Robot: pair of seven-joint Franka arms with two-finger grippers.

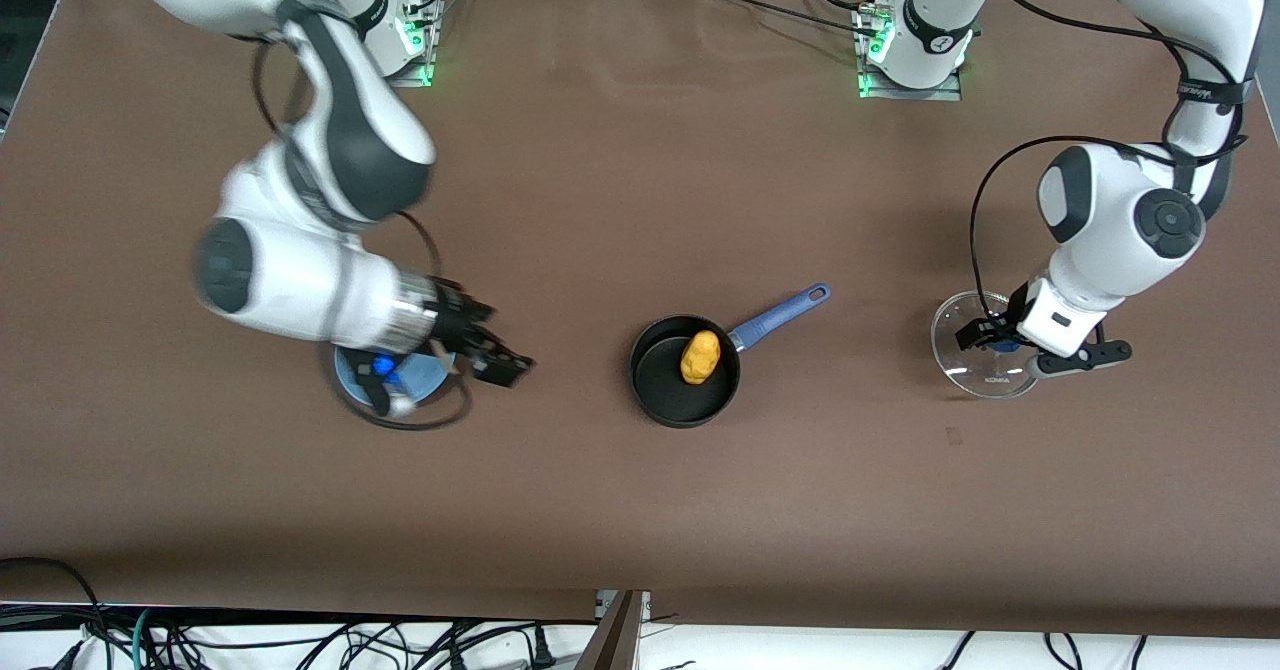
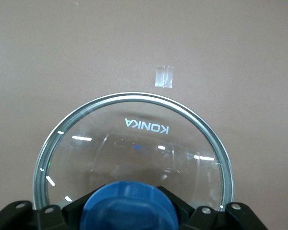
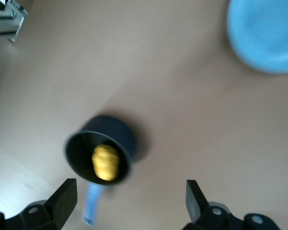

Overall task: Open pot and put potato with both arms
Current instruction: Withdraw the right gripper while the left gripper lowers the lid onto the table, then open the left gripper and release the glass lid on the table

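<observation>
Once the robot's left gripper lets go, the glass lid will rest on the table (image 1: 954, 345) next to the clear tape, a little nearer the pot.
The black pot (image 1: 668, 397) stands open at the table's middle, its blue handle (image 1: 780, 314) pointing toward the left arm's end. The yellow-orange potato (image 1: 700, 357) lies inside it. The right wrist view also shows the pot (image 3: 81, 153) with the potato (image 3: 105, 163) in it. The glass lid (image 1: 965, 360) is held up above the table at the left arm's end. My left gripper (image 1: 1005, 343) is shut on its blue knob (image 2: 129, 206). My right gripper (image 1: 495, 358) is open and empty, in the air between the plate and the pot; its fingers (image 3: 65, 194) are spread wide.
A flat light-blue plate (image 1: 410, 382) lies under the right arm's wrist, toward the right arm's end; it also shows in the right wrist view (image 3: 266, 33). A small piece of clear tape (image 2: 163, 76) sticks to the brown table beside the lid.
</observation>
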